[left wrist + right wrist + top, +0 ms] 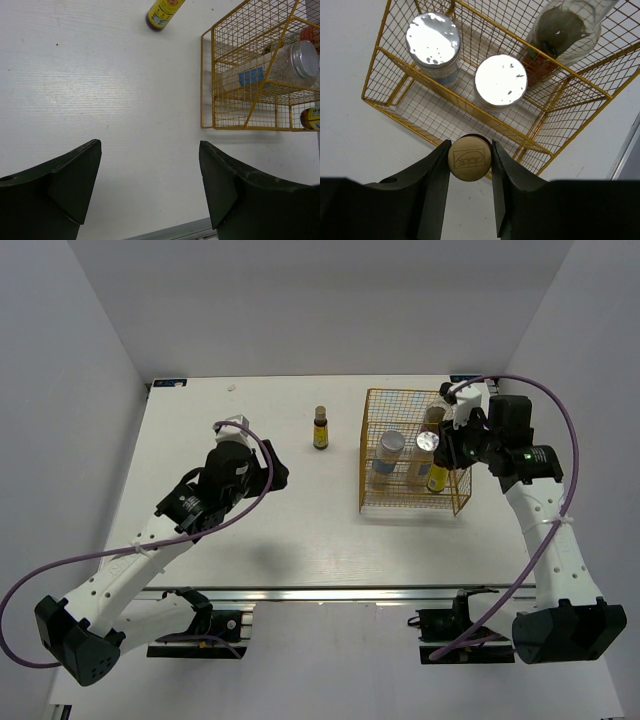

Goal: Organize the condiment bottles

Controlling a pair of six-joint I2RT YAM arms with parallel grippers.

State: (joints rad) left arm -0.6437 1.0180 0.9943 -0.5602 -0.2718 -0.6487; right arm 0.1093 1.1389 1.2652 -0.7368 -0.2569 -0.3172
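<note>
The tiny brown bottle will go down in the near compartment of the yellow wire basket (427, 495) (476, 129), set there by my right gripper.
A yellow wire basket (372, 502) holds two white blue-labelled cylinders (388, 454) (425, 445) and the taller dark-sauce bottle (433, 418). My right gripper (441, 462) is shut on a tiny brown yellow-labelled bottle (437, 479) at the basket's near right corner. In the right wrist view its gold cap (469, 158) sits between my fingers (432, 175), over the basket's near rim (415, 65). The second tiny bottle (320, 428) stands on the table left of the basket. My left gripper (278, 476) is open and empty over bare table; its jaws (150, 147) stand wide apart.
The white table (250, 530) has its front edge with a metal rail near the arm bases. The left wrist view shows the basket (207, 80) at right, with a cylinder (270, 67) inside it, and the loose tiny bottle (162, 12) at the top.
</note>
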